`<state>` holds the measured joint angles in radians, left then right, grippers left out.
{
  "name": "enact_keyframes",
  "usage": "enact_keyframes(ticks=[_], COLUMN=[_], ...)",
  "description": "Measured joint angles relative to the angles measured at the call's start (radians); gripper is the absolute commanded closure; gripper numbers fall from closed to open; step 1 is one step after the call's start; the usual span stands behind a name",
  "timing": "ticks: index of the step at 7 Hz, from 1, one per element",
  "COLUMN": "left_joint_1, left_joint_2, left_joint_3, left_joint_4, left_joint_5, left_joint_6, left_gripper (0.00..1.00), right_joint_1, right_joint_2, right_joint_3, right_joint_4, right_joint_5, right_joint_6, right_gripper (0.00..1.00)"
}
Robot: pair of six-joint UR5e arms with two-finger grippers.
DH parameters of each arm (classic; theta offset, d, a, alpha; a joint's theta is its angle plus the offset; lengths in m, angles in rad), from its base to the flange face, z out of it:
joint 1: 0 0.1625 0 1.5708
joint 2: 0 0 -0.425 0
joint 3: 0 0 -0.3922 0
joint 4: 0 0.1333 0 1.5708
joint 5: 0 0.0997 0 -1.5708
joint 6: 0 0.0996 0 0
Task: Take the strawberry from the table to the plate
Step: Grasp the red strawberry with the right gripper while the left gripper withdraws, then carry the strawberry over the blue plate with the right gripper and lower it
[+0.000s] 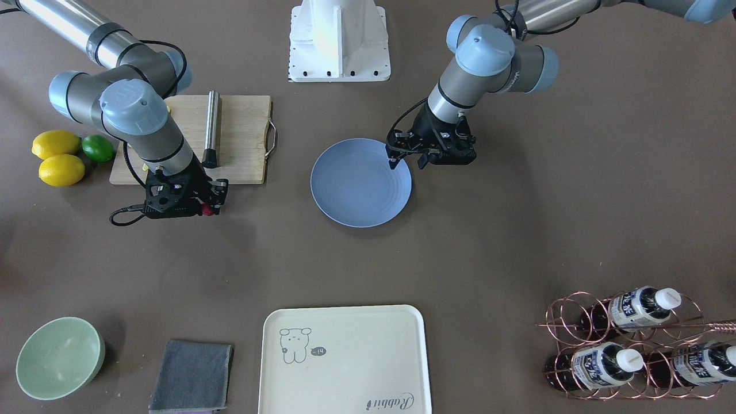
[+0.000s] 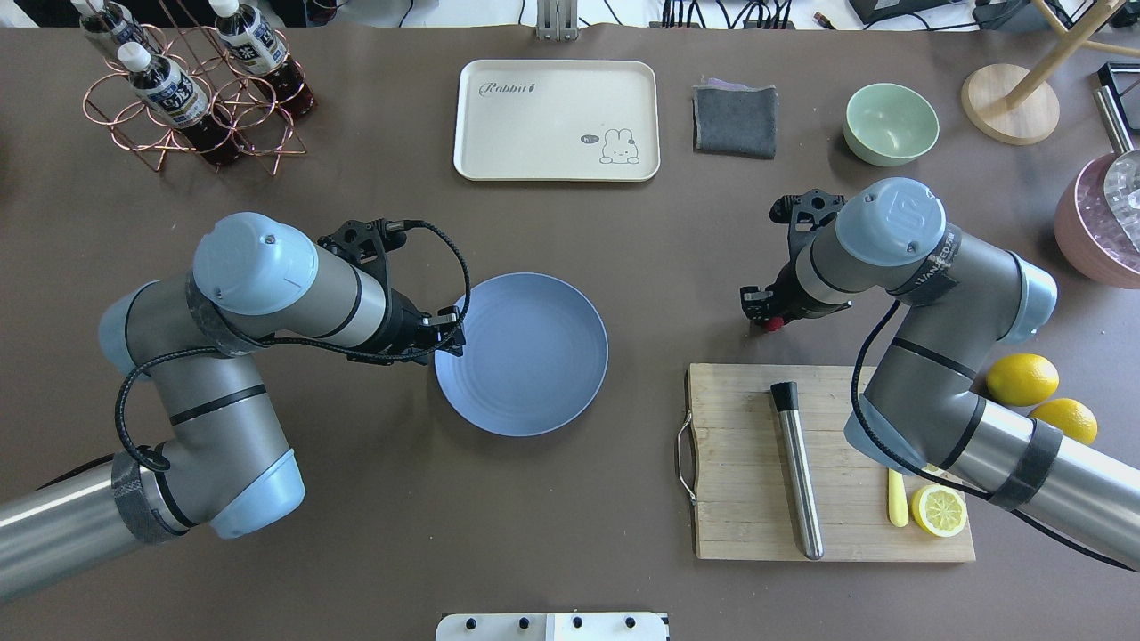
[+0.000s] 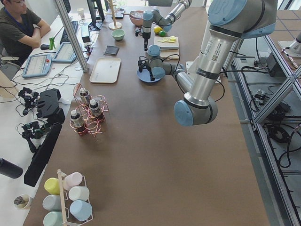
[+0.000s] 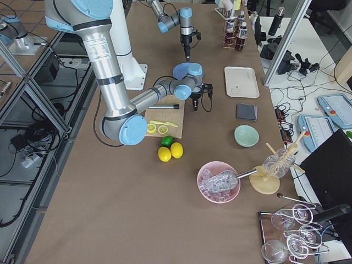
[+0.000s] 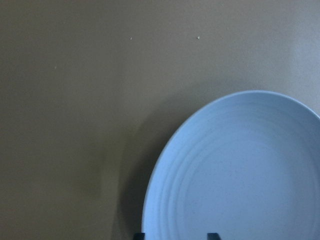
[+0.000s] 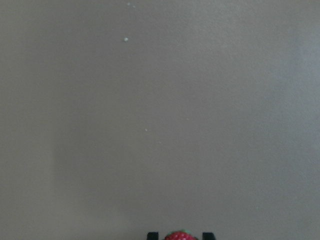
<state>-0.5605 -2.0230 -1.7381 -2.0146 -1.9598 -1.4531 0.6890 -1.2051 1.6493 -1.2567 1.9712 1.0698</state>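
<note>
Next, my right gripper lets go of the strawberry near the middle of the empty blue-grey plate [image 1: 355, 186].
The small dark-red strawberry [image 6: 180, 236] sits between the two fingertips of my right gripper [image 1: 210, 208], which is shut on it. It hangs over the bare brown table [image 2: 623, 231], just off the far corner of the cutting board. The berry also shows as a red spot at the gripper tip [image 2: 773, 324]. The blue-grey plate [image 2: 534, 356] lies empty at the table's middle, well to the side of the berry. My left gripper [image 2: 452, 333] hovers over the plate's rim [image 5: 150, 200], open, with nothing between its fingers.
A wooden cutting board [image 2: 739, 525] holds a steel rod [image 2: 797, 472] and a lemon half [image 2: 938, 510]. Two lemons [image 1: 57, 158] and a lime [image 1: 98, 148] lie beside it. A cream tray [image 2: 557, 120], grey cloth [image 2: 735, 120], green bowl [image 2: 891, 123] and bottle rack [image 2: 191, 93] line the far side.
</note>
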Motion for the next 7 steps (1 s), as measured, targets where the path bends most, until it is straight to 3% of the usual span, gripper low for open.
enact_keyframes(ticks=[2,4,7], left_joint_1=[-0.061,-0.188,-0.399], left_joint_2=[0.047,0.163,0.306], left_joint_3=[-0.022,-0.022,-0.001], left_joint_4=[0.0,0.002,0.001], left_joint_5=[-0.014,-0.069,-0.187], left_joint_6=[0.055,0.292,0.636], left_gripper=[0.02,0.02,0.02], right_joint_1=[0.007,-0.033,-0.178], right_joint_2=[0.069,0.188,0.384], right_joint_3=[0.028,0.041,-0.074], right_joint_4=[-0.061,-0.146,-0.163], right_joint_5=[0.008,-0.005,-0.119], right_joint_6=[0.018,0.118,0.309], right_gripper=[1.0,1.0,1.0])
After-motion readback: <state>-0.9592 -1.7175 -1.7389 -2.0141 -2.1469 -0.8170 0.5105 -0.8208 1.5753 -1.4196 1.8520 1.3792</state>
